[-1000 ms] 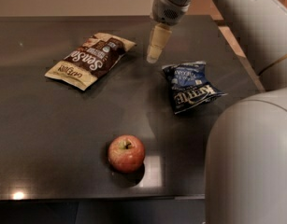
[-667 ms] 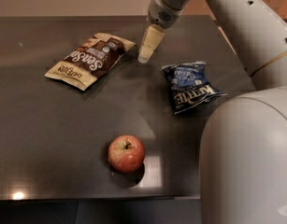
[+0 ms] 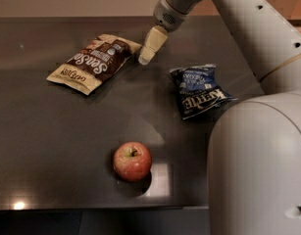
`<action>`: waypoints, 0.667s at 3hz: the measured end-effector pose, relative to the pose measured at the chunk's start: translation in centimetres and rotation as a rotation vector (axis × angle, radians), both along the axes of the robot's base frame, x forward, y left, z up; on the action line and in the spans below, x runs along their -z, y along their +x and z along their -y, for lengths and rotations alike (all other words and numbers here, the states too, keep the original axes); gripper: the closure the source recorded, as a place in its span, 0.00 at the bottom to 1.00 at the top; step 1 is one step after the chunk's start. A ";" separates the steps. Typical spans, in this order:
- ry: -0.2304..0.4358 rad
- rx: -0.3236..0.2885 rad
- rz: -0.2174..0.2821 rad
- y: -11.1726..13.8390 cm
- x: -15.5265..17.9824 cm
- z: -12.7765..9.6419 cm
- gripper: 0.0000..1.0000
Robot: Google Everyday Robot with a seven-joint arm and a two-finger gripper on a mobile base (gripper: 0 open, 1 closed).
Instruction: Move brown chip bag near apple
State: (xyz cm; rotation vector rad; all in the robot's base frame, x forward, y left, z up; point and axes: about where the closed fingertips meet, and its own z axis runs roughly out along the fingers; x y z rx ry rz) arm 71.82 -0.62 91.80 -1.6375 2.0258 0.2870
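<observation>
My gripper is going to close on the brown chip bag's back plain brown end [image 3: 124, 45], which is the end that is nearer to the dark-blue chip bag.
The brown chip bag [image 3: 94, 62] lies flat at the back left of the dark table, cream-edged at its left end with pale lettering further right. The red apple [image 3: 132, 161] sits near the front edge, well apart from the bag. My gripper [image 3: 146, 56] hangs just off the bag's right end, tip low over the table, holding nothing.
A crinkled dark-blue chip bag [image 3: 199, 90] lies at the right of the dark table [image 3: 37, 136]. My arm's white body [image 3: 258, 165] fills the lower right and hides the table's right side. The table's front edge runs just below the apple.
My gripper has moved left and slightly down, from between the two bags to the brown chip bag's right end. The bags and apple have not moved.
</observation>
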 end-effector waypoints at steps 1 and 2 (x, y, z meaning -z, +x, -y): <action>-0.015 0.007 -0.003 0.4 0.6 -0.3 0.00; -0.034 0.007 0.012 1.7 1.0 -1.4 0.00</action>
